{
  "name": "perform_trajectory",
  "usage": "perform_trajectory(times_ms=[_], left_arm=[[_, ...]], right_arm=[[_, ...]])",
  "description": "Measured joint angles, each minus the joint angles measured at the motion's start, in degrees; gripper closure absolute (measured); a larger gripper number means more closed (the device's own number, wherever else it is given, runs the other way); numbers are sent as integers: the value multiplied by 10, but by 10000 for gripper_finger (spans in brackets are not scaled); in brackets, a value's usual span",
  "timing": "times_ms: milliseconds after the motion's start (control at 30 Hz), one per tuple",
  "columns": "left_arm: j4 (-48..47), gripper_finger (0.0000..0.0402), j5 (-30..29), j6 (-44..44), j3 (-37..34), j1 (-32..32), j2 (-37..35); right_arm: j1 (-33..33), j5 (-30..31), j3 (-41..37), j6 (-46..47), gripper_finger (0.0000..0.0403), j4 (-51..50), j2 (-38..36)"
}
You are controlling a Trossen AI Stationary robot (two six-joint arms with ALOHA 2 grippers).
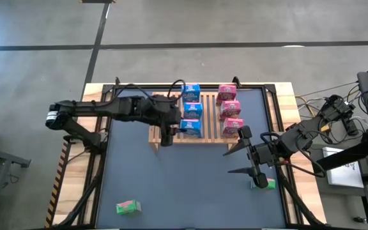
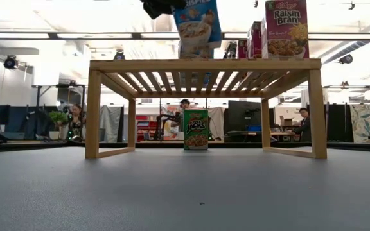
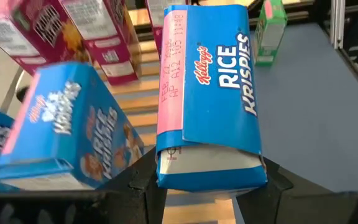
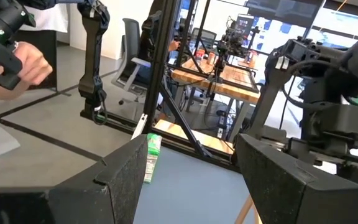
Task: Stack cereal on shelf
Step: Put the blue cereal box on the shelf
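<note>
I will set the blue box down with my left gripper on the rack's front slats (image 1: 193, 134) (image 3: 194, 190), just before the other two blue boxes.
The light-wood rack (image 1: 211, 131) stands mid-table. On its slatted top stand three pink boxes (image 1: 230, 109) and two blue boxes (image 1: 192, 101). My left gripper (image 1: 169, 132) is shut on a third blue box (image 3: 207, 93) at the rack's near left part. That box also shows in the low view (image 2: 198, 29). My right gripper (image 1: 243, 158) is open and empty over the table, right of the rack. One green box (image 1: 264, 184) lies by it. Another green box (image 1: 128, 206) lies near the table's front left. A third green box (image 2: 196, 129) stands under the rack. My left gripper pinches the blue box's upper end (image 3: 209, 169) between its two fingers (image 3: 143, 182), one on each broad side. The fingers come from the table's left, slanting down. The box stands a little tilted, its lower end (image 2: 194, 52) at the slats; whether it touches them I cannot tell.
Two green boxes lie on the dark tabletop (image 1: 184, 179) between the rack and the front edge. Black frame posts (image 1: 275, 108) run along the table's sides. A person's hand (image 4: 27, 65) shows in the room beyond the table.
</note>
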Motion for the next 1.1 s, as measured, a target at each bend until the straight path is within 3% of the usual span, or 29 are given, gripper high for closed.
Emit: perform_trajectory(times_ms=[767,1100], left_arm=[[-2,263,-2,-9,-3,23,37],[-12,191,-4,-14,-4,23,26]], right_arm=[[0,0,0,6,167,-3,0],[0,0,0,6,167,-5,0]])
